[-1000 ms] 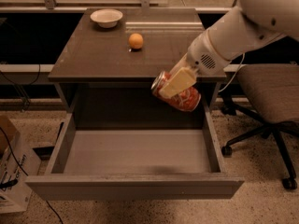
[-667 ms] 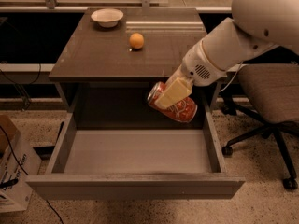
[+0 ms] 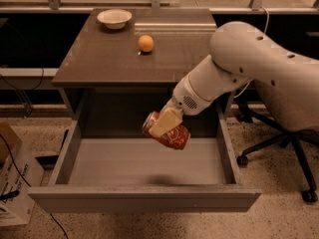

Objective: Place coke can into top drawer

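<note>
I will release the coke can around the middle of the open top drawer's grey bottom (image 3: 161, 158).
The coke can (image 3: 172, 135) is red-orange with a silver end and lies tilted on its side in the air. My gripper (image 3: 165, 125) is shut on it, a cream finger (image 3: 163, 124) pressed across its side. The can hangs over the middle of the open top drawer (image 3: 144, 199), above its plain grey floor and near its back. The white arm reaches in from the right, over the cabinet's right front corner.
A grey-brown cabinet top (image 3: 99, 59) carries a white bowl (image 3: 114, 18) at the back left and an orange (image 3: 145, 43) in the middle. An office chair base (image 3: 289, 153) stands at the right. A cardboard box (image 3: 12, 183) sits on the floor at the left.
The arm has moved left and down with the can, from the drawer's right rear corner to over its middle.
</note>
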